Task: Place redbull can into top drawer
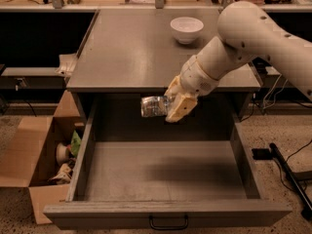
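Next, I release the redbull can from my gripper near the middle of the open top drawer's grey bottom (168,149).
My gripper (171,104) is shut on the redbull can (153,106), a small shiny silvery cylinder held lying sideways, its free end pointing left. The can hangs in the air just past the front edge of the grey countertop (131,57), above the back part of the open top drawer (165,213). The drawer is pulled fully out, its plain grey inside bare, with a small black handle (168,223) on its front panel. My white arm (243,38) reaches in from the upper right.
A white bowl (186,29) stands at the back right of the countertop. A brown cardboard box (34,160) with odd items sits on the floor left of the drawer. A black stand and cables (287,165) lie on the floor at right.
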Controlling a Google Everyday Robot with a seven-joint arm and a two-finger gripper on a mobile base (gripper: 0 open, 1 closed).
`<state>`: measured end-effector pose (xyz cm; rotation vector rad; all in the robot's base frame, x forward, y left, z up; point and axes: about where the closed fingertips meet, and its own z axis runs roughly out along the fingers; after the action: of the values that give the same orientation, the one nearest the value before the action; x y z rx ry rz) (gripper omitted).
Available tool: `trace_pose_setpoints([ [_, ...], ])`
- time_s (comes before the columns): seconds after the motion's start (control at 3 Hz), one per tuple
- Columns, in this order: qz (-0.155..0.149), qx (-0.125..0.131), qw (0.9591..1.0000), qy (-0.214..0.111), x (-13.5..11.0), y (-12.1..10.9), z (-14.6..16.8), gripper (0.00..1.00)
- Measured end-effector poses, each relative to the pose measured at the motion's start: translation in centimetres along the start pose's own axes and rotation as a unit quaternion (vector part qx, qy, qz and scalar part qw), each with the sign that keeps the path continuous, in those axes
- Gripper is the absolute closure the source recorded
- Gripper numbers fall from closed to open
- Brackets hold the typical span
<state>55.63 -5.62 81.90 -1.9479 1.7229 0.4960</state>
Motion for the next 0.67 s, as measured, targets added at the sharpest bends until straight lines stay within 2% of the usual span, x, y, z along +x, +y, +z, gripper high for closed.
trace_pose_setpoints([
  [0.33,0.01,-0.002,0.9999,-0.011,0.6,0.5,1.0,1.0],
  [0.67,0.03,-0.004,0.999,-0.034,2.6,2.2,3.4,1.0],
])
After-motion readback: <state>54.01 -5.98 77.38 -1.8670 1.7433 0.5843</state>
